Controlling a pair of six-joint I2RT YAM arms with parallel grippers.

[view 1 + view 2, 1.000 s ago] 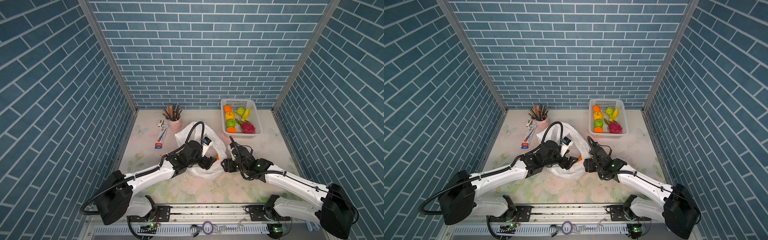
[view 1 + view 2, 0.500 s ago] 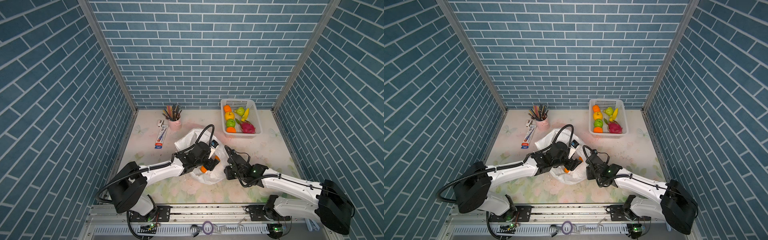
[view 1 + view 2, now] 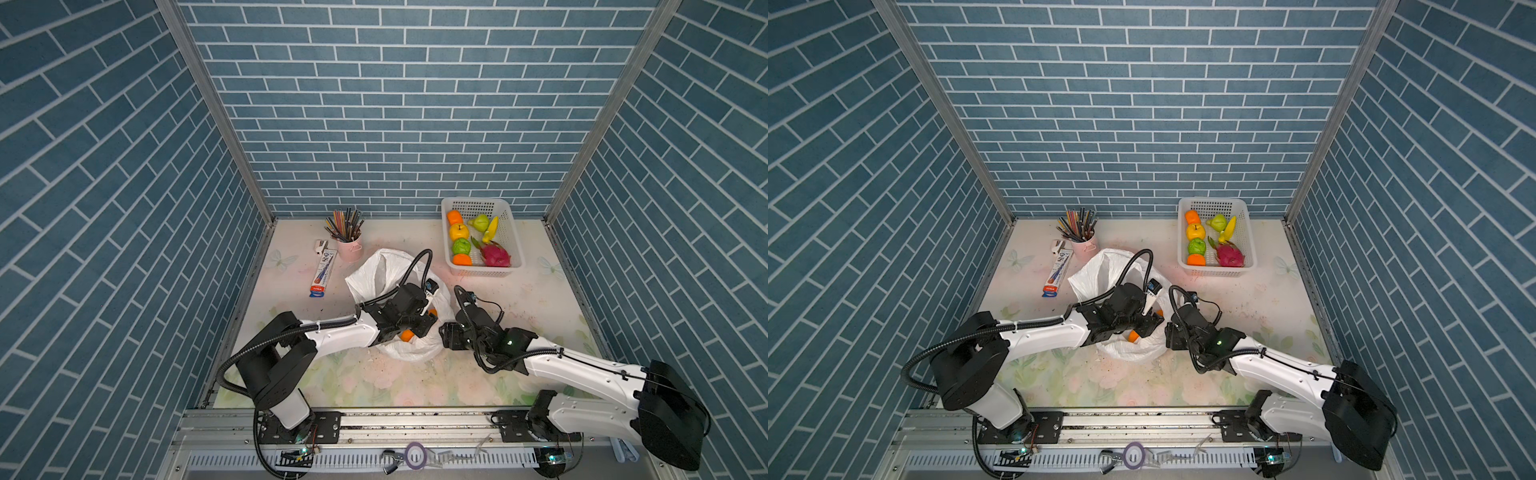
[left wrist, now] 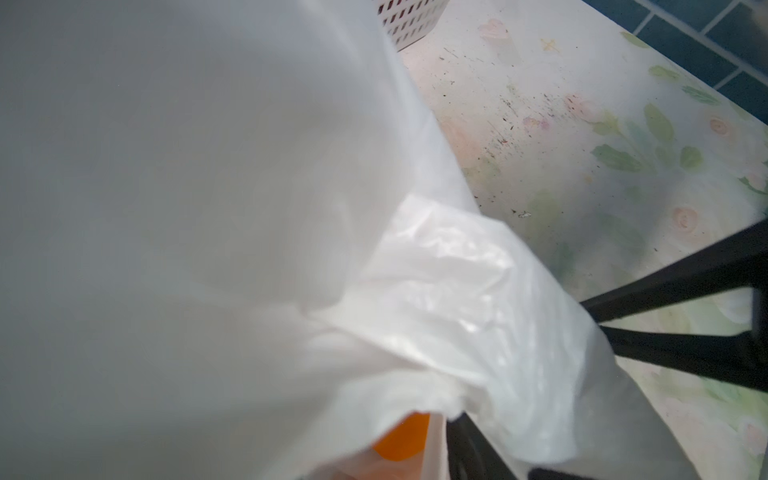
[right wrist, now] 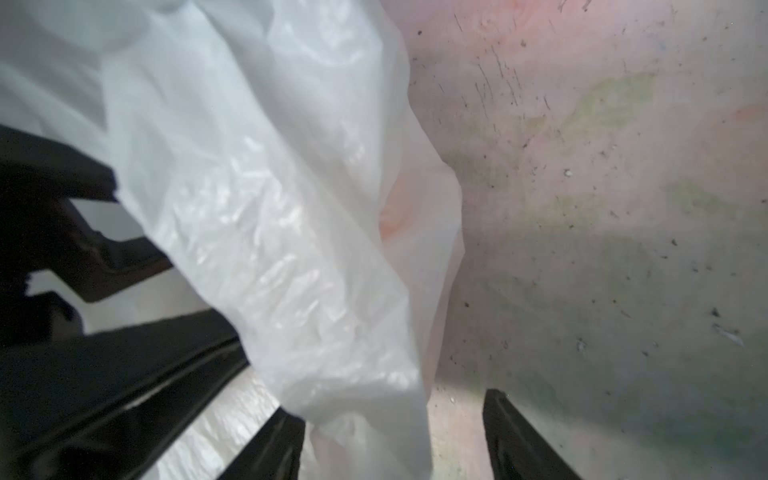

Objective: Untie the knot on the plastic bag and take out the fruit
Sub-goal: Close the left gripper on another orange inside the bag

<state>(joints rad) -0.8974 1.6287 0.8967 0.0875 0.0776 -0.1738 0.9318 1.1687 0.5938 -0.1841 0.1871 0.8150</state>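
Observation:
Bag film covers the orange at my left gripper; next my right gripper grabs the loose film (image 5: 364, 416) and holds it back, before the orange comes out.
The white plastic bag (image 3: 374, 274) (image 3: 1096, 274) lies mid-table with its mouth spread open; the knot is out of view. My left gripper (image 3: 417, 328) (image 3: 1144, 326) reaches down inside the bag onto an orange fruit (image 3: 407, 335) (image 4: 401, 436). Bag film hides its jaws, and only one black finger (image 4: 469, 449) shows beside the orange. A second orange (image 3: 432, 312) peeks out behind it. My right gripper (image 3: 442, 334) (image 5: 390, 411) sits open at the bag's right edge, with loose film (image 5: 270, 208) hanging between its fingers.
A white perforated basket (image 3: 473, 203) at the back right holds oranges, a yellow apple, green fruits, a banana and a pink dragon fruit (image 3: 494, 254). A pink cup of pencils (image 3: 348, 245) and a flat tube box (image 3: 322, 274) stand back left.
My left gripper has pushed farther right and deeper into the bag, down to the orange. My right gripper has slid nearer along the bag's right edge.

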